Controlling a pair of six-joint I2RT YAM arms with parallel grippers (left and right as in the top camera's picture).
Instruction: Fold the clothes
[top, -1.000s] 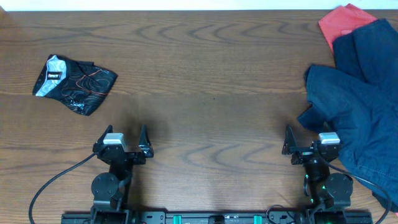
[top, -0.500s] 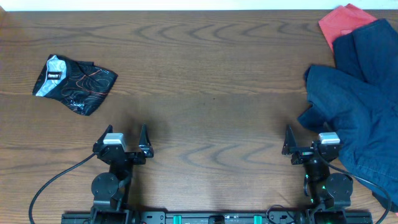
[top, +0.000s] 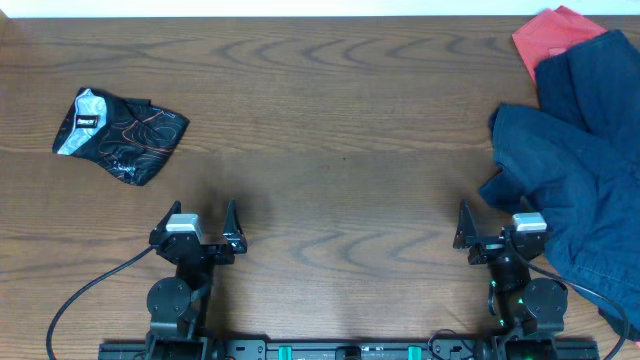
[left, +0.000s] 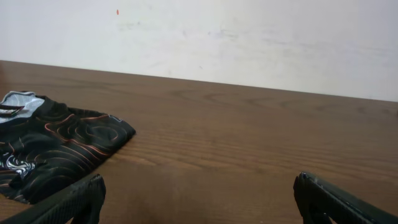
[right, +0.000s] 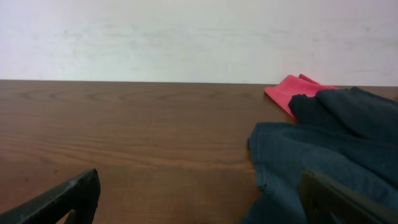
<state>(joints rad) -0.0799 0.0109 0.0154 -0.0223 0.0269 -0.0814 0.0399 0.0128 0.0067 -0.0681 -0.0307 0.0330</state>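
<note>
The robot's right gripper should next move to the navy pile's pointed corner (top: 485, 192) (right: 244, 220), which pokes out toward the table's middle, and close there.
A pile of wrinkled dark navy garments (top: 580, 160) lies at the table's right side, with a red garment (top: 548, 35) under its far edge. Both show in the right wrist view, the navy pile (right: 329, 149) and the red one (right: 289, 90). A small black garment with orange lines and a silver patch (top: 118, 132) lies at the far left, seen also in the left wrist view (left: 50, 146). My left gripper (top: 197, 222) is open and empty near the front edge. My right gripper (top: 493, 226) is open and empty, its right finger beside the navy pile's edge.
The brown wooden table (top: 330, 130) spans the whole view. Black cables (top: 75, 300) trail from the arm bases at the front edge. A white wall (left: 205, 37) stands behind the table's far edge.
</note>
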